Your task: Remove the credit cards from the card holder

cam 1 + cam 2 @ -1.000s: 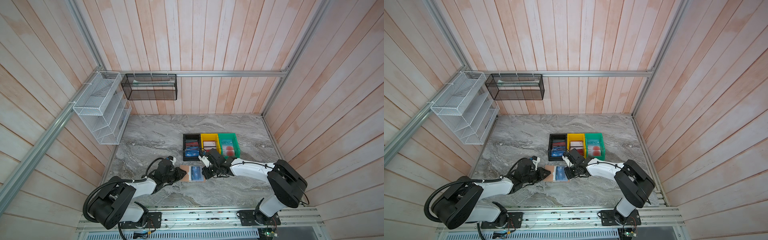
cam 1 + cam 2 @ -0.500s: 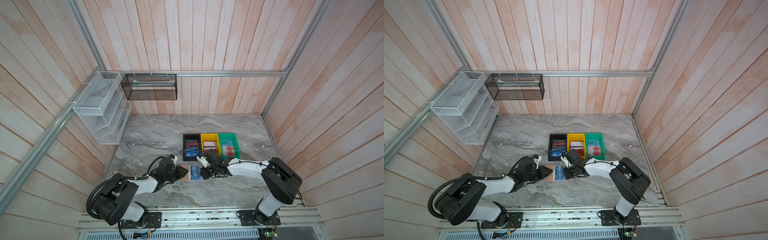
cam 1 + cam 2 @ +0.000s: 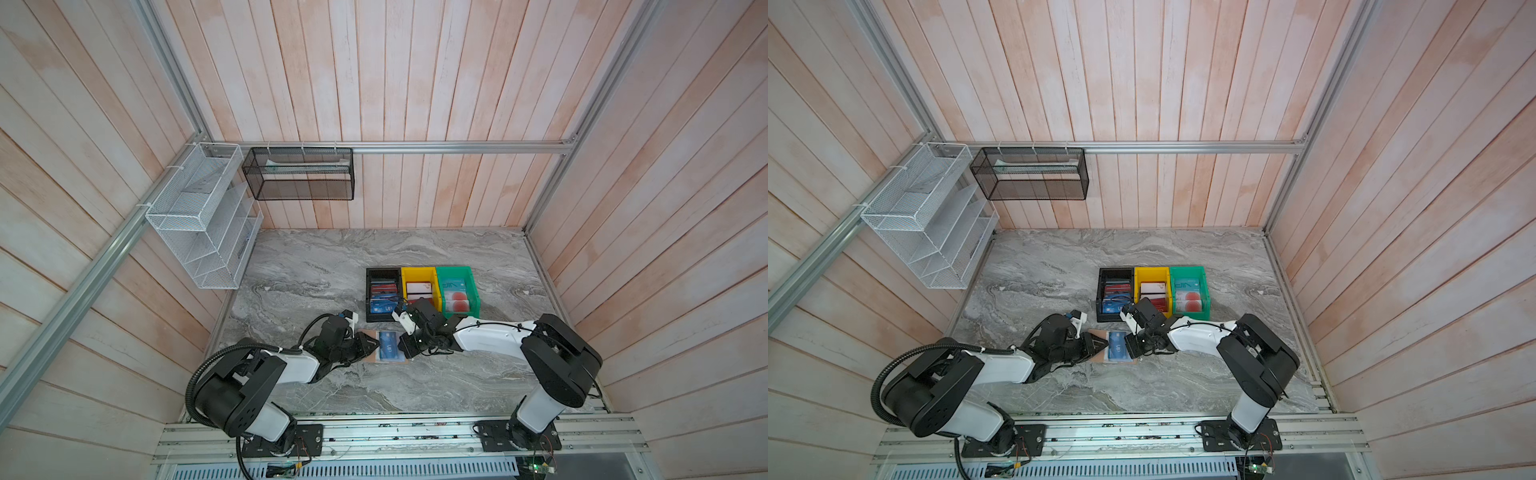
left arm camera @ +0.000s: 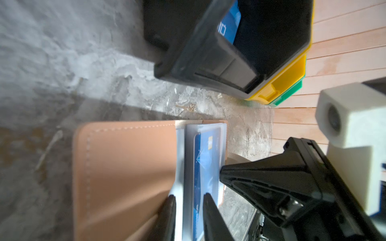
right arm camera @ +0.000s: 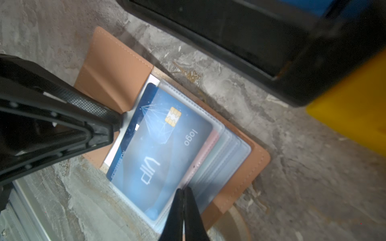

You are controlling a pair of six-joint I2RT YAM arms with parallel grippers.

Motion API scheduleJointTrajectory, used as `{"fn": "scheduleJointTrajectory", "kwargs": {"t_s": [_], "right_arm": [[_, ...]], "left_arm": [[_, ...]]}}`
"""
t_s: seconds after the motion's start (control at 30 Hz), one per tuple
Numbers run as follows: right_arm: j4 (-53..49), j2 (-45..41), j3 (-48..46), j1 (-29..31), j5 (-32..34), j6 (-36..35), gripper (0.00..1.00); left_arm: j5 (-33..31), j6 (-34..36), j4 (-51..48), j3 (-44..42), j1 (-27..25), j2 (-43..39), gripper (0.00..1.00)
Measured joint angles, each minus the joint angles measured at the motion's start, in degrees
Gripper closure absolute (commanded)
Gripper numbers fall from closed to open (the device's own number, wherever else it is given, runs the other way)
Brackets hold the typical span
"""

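My left fingers are too high over the blue card's exposed edge; they should go lower and pinch that edge (image 5: 129, 135) before pulling the card out.
The tan card holder (image 3: 390, 362) (image 3: 1096, 333) lies open on the marble, just in front of the bins. A blue "VIP" credit card (image 3: 389, 347) (image 5: 163, 150) sits in its top clear sleeve, its left edge sticking out bare. My left gripper (image 3: 374, 347) (image 4: 190, 198) is at that left edge. Its jaws stand a little apart, with the sleeve and the card's edge (image 4: 206, 167) showing between them. My right gripper (image 3: 403, 350) (image 5: 183, 191) is shut, tips pressing on the fanned sleeves (image 5: 227, 150) at the holder's right side. More cards show under the top sleeve.
Black (image 3: 382, 272), yellow (image 3: 417, 272) and green (image 3: 455, 272) bins stand in a row right behind the holder, each holding cards. A white wire rack (image 3: 199, 216) and a black mesh basket (image 3: 299, 174) hang on the walls, far from the arms.
The right arm has shifted a little to the left, its tips staying at the holder's right side. The left gripper has moved right, over the holder's left flap to the card's left edge.
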Motion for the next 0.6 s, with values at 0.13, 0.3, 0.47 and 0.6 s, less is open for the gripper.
{"fn": "scheduleJointTrajectory", "kwargs": {"t_s": [0.13,0.3,0.47,0.6], "right_arm": [[0.2,0.0,-0.1,0.0,0.0,0.2,0.92],[0.9,0.0,-0.5,0.0,0.0,0.2,0.92],[1.7,0.0,-0.8,0.0,-0.2,0.4,0.92],[1.9,0.0,-0.9,0.0,-0.2,0.4,0.92]], "left_arm": [[0.8,-0.2,1.5,0.9,-0.1,2.4,0.74],[1.2,-0.5,2.8,1.4,-0.2,3.7,0.77],[1.3,-0.5,2.8,1.7,-0.2,4.3,0.85],[1.3,-0.5,2.8,2.0,-0.3,4.5,0.89]]}}
